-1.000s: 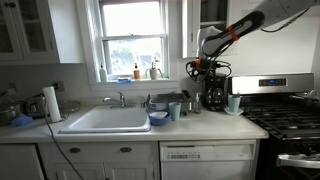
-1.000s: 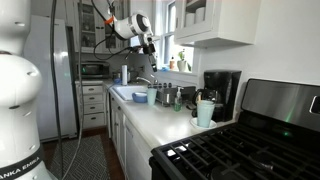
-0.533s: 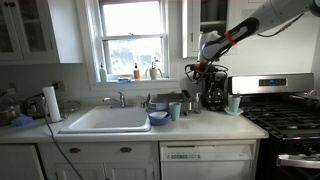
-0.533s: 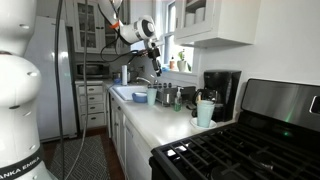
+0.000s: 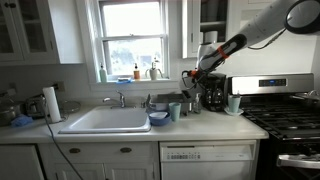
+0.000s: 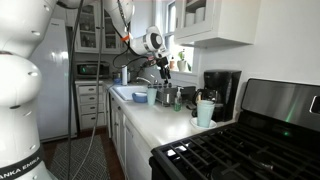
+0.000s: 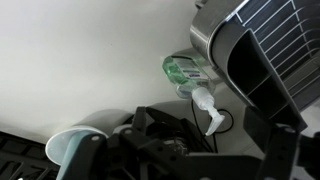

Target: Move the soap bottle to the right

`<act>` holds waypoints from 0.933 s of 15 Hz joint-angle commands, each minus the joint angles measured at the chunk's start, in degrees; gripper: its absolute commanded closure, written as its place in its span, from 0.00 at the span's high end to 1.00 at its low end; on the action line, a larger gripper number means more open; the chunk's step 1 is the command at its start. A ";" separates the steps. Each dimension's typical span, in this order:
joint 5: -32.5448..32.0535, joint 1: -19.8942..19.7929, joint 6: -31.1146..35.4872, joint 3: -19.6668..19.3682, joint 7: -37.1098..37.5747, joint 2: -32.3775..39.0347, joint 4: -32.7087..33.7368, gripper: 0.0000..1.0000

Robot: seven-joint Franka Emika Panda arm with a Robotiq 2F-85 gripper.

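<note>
The soap bottle beside the coffee maker is next, and my gripper should go down to it and close on the base of its pale pump top (image 5: 196, 98) (image 7: 203, 98).
The soap bottle (image 7: 184, 71) is a clear bottle with green liquid inside and a pale pump top. In the wrist view it stands on the white counter between the dish rack (image 7: 268, 52) and the black coffee maker (image 7: 165, 135). In the exterior views it is a small slim shape (image 6: 178, 97) beside the coffee maker (image 5: 191, 103). My gripper (image 5: 191, 76) (image 6: 163, 63) hangs in the air above that spot. In the wrist view my gripper (image 7: 185, 152) is open and empty, its fingers (image 7: 285, 150) far apart, well above the bottle.
A light-blue mug (image 5: 234, 103) (image 7: 65, 148) stands right of the coffee maker (image 5: 213, 92), with the stove (image 5: 285, 110) beyond it. The dish rack (image 5: 165, 99), a cup (image 5: 175, 111) and a blue bowl (image 5: 158, 118) sit by the sink (image 5: 105, 120). Small bottles (image 5: 137, 73) stand on the window sill.
My arm has swung toward the window side and come down a little, so the gripper now hangs over the soap bottle and coffee maker. The gripper stays open. Nothing on the counter moved.
</note>
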 commanded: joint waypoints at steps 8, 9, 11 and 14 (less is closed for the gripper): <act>2.22 1.86 2.65 -4.86 5.82 11.04 10.96 1.00; 2.29 1.91 2.64 -5.04 5.99 11.69 11.50 1.00; 2.87 1.86 2.85 -5.16 5.76 13.07 12.91 1.00; 3.00 2.14 2.68 -5.86 6.13 14.85 14.78 1.00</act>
